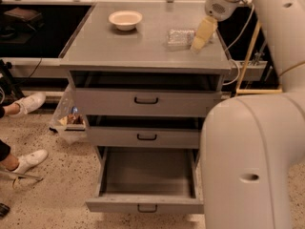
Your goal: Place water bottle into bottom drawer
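Note:
The middle of the water bottle (pixel 192 38) lying on the grey cabinet top, between the bottle's two ends, is the part my gripper will close around next.
The water bottle (pixel 179 37) lies on its side on the grey cabinet top (pixel 119 46), near the right edge. My gripper (pixel 201 36) hangs from the white arm just to the right of the bottle, low over the top and close to or touching the bottle's end. The bottom drawer (pixel 145 178) is pulled out and shows nothing inside; its black handle (pixel 147 208) faces the front. The two shallower drawers above it are partly pulled out.
A cream bowl (pixel 125 19) stands at the back left of the cabinet top. My arm's large white link (pixel 248 166) fills the lower right. A person's white shoes (pixel 27 104) and a bin (pixel 71 120) are on the floor at the left.

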Motion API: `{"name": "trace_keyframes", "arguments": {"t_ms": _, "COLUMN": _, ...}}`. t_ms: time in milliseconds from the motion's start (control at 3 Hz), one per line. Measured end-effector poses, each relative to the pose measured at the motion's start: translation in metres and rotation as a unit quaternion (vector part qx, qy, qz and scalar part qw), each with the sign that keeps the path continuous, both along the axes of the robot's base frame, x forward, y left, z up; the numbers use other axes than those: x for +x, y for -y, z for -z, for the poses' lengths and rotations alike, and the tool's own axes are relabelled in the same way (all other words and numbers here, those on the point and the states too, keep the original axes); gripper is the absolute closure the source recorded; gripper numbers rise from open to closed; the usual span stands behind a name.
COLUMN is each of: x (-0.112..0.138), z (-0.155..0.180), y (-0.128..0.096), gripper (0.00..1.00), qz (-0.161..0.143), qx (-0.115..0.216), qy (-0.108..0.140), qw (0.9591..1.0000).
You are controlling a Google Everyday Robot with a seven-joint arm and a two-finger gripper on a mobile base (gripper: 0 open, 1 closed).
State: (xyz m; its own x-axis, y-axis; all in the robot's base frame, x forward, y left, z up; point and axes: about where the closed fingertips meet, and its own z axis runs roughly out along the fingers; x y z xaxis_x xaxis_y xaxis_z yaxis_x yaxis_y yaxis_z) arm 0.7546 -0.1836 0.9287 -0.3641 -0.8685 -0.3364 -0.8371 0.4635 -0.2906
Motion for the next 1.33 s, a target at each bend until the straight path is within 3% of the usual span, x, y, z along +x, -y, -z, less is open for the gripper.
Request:
{"name": "trace_keyframes", "arguments": {"t_ms": 333, "x": 0.03, "z": 0.019, "y": 0.0, "gripper": 0.0, "qz": 0.02, "qx": 0.012, "qy": 0.01, "qw": 0.9997}}
{"name": "trace_keyframes", "arguments": {"t_ms": 667, "x": 0.058, "z": 0.039, "y": -0.014, "gripper": 0.0, "qz": 0.032, "qx": 0.038, "qy": 0.025, "qw": 0.9985}}
{"name": "trace_keyframes", "arguments": {"t_ms": 1000, "x": 0.058, "z": 0.039, "y": -0.014, "gripper": 0.0, "qz": 0.032, "qx": 0.038, "qy": 0.025, "qw": 0.9984}}
{"name": "trace_keyframes", "arguments": {"t_ms": 1333, "x": 0.071, "z": 0.043, "y": -0.008, "gripper": 0.0, "qz": 0.041, "qx": 0.051, "qy": 0.044, "qw": 0.9969}}
